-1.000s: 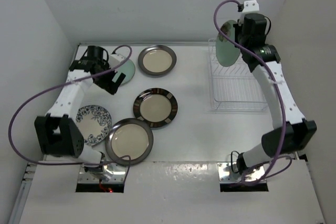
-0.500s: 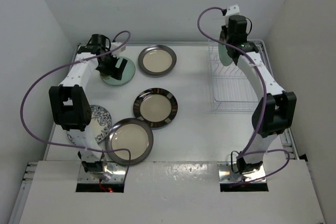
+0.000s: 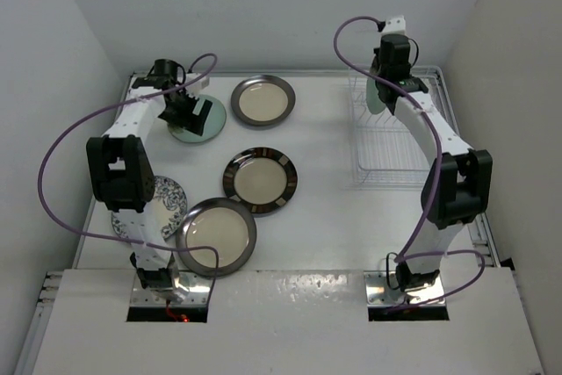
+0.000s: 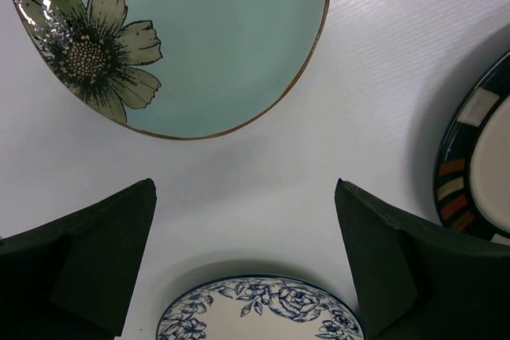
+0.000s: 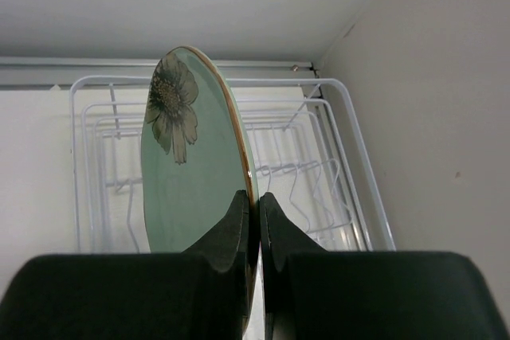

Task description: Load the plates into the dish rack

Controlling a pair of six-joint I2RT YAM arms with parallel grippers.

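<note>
My left gripper closes next on the rim [image 3: 173,133] [image 4: 89,104] beside the flower of the second mint-green plate, which is the one lying on the table.
My right gripper [image 5: 257,197] is shut on the rim of a mint-green flower plate [image 5: 191,173], which it holds on edge above the far end of the white wire dish rack [image 5: 351,165]. From above, that plate [image 3: 376,94] hangs over the rack [image 3: 395,151], which has no plates in it. My left gripper [image 3: 189,111] stands open over the table beside a second mint-green plate [image 4: 199,37], with nothing between its fingers [image 4: 103,252]. Lying flat are a cream grey-rimmed plate [image 3: 262,100], a brown patterned-rim plate [image 3: 260,181], another grey-rimmed plate [image 3: 216,236] and a blue floral plate [image 3: 167,204].
White walls enclose the table at the back and on both sides. The rack sits close to the right wall. Purple cables loop off both arms. My left arm's links hide part of the blue floral plate.
My left arm has swung in and back, bringing its open gripper over the mint-green plate on the table. My right arm has carried its plate back and lower, toward the rack's far end.
</note>
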